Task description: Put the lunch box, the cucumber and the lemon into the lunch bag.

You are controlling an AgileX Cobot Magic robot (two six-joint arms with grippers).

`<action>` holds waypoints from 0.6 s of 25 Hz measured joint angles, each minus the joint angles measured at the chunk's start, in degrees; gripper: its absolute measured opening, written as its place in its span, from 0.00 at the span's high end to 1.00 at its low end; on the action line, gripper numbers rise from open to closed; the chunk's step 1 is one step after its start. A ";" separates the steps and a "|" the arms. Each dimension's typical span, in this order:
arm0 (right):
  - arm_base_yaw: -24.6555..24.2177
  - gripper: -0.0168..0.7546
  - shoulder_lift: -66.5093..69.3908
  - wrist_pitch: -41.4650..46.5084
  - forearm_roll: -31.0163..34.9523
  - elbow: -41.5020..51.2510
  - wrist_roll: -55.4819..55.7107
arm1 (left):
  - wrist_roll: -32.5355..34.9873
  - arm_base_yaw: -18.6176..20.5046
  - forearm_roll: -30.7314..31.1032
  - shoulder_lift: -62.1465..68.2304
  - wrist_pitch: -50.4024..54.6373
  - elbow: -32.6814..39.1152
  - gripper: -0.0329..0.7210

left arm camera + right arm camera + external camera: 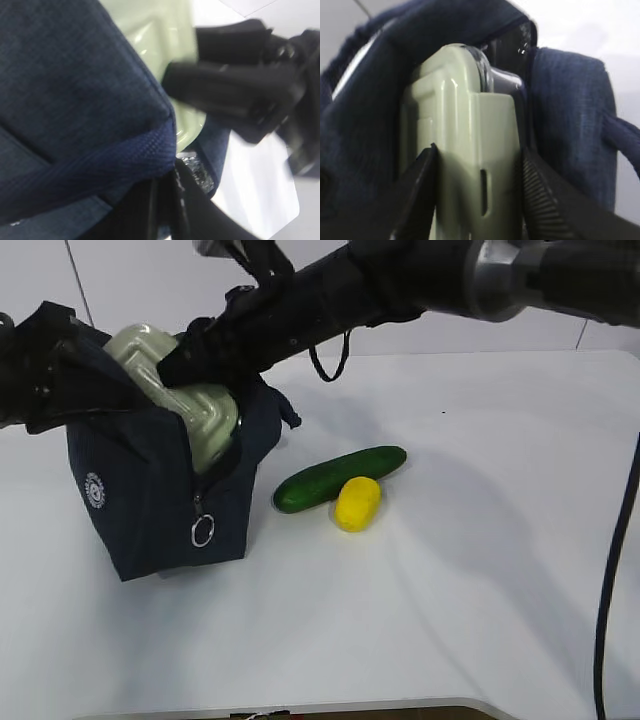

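The lunch box will go deep inside the navy lunch bag [199, 470] [467, 95], above the metal ring pull, and there my right gripper needs to let go of it.
The navy lunch bag [150, 510] stands at the left, its top open. The sage-lidded lunch box [195, 405] sticks half out of the opening, tilted. My right gripper [200, 355] is shut on the lunch box [470, 150], one finger on each side, at the bag's mouth [570, 125]. My left gripper [20, 370] is at the bag's left top edge; in the left wrist view its fingers [170, 210] pinch the bag's fabric rim [100, 165]. The cucumber [338, 478] and the lemon [357, 503] lie together on the table right of the bag.
The white table [450, 620] extends to the right and front. A metal ring pull [202, 531] hangs on the bag's front. A black cable [612, 570] runs down the right edge. The table's front edge is at the bottom.
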 joint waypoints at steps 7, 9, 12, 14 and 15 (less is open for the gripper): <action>2.93 0.50 0.00 -2.44 -8.79 0.00 -2.00 | 1.08 0.00 -0.09 0.00 0.00 0.00 0.97; 3.24 0.50 0.00 -2.92 -9.76 0.00 -2.16 | 1.20 0.00 -0.09 0.00 0.00 0.00 0.97; 3.44 0.50 0.37 -3.40 -10.09 0.00 -2.30 | 1.42 0.00 -0.09 0.00 0.25 0.00 0.97; 3.84 0.50 0.81 -3.51 -10.29 0.00 -3.56 | 1.42 0.00 -0.09 0.00 0.71 0.00 0.97; 4.18 0.50 1.15 -3.59 -10.49 0.00 -4.47 | 1.42 0.00 -0.09 0.00 1.02 0.00 0.97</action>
